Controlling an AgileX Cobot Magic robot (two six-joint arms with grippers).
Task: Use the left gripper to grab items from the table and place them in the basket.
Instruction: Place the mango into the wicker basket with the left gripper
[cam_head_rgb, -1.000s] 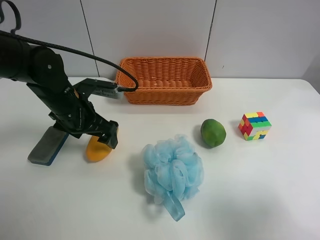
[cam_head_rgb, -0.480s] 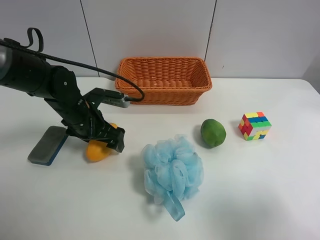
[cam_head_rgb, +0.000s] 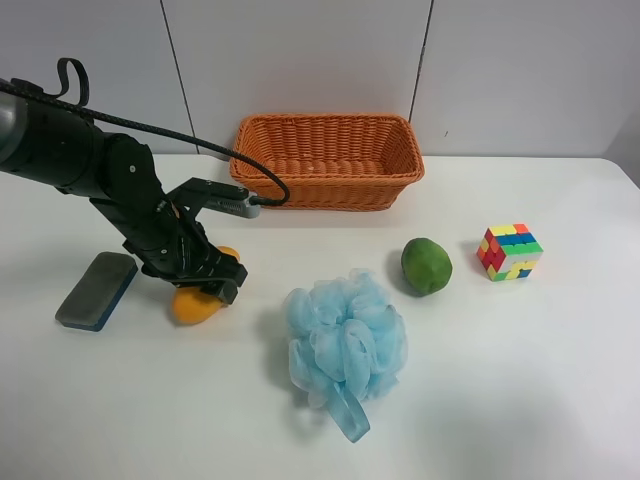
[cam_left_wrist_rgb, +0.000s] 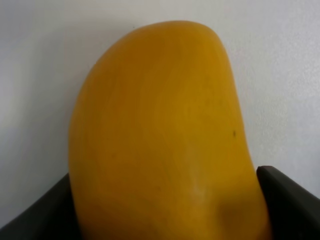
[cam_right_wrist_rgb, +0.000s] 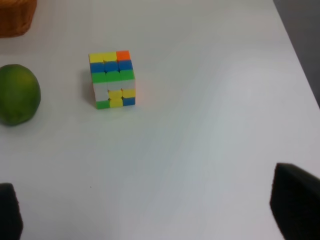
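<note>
I should let go of the mango with my left gripper in the middle of the orange wicker basket's (cam_head_rgb: 328, 159) length, close to the basket's far side. The mango still rests on the white table.
The left gripper (cam_head_rgb: 207, 285) is low over the yellow-orange mango (cam_head_rgb: 192, 305) on the white table (cam_head_rgb: 500, 390). In the left wrist view the mango (cam_left_wrist_rgb: 160, 135) fills the frame, and the black fingers (cam_left_wrist_rgb: 290, 200) stand on either side of it, spread to its width. The mango rests on the table. The orange wicker basket (cam_head_rgb: 330, 185) stands behind it, at the back. The right gripper (cam_right_wrist_rgb: 160, 215) is open and empty. It hangs above the table near the puzzle cube (cam_right_wrist_rgb: 112, 79).
A grey-and-blue eraser block (cam_head_rgb: 97, 290) lies left of the mango. The light blue pouf (cam_head_rgb: 345, 345) is in the middle. The green fruit (cam_head_rgb: 426, 265) and the cube (cam_head_rgb: 510, 251) lie to the right. The left arm's black cable runs towards the basket.
The left arm was already over the mango and came down lower, shifting slightly. The mango and the other items have not moved.
</note>
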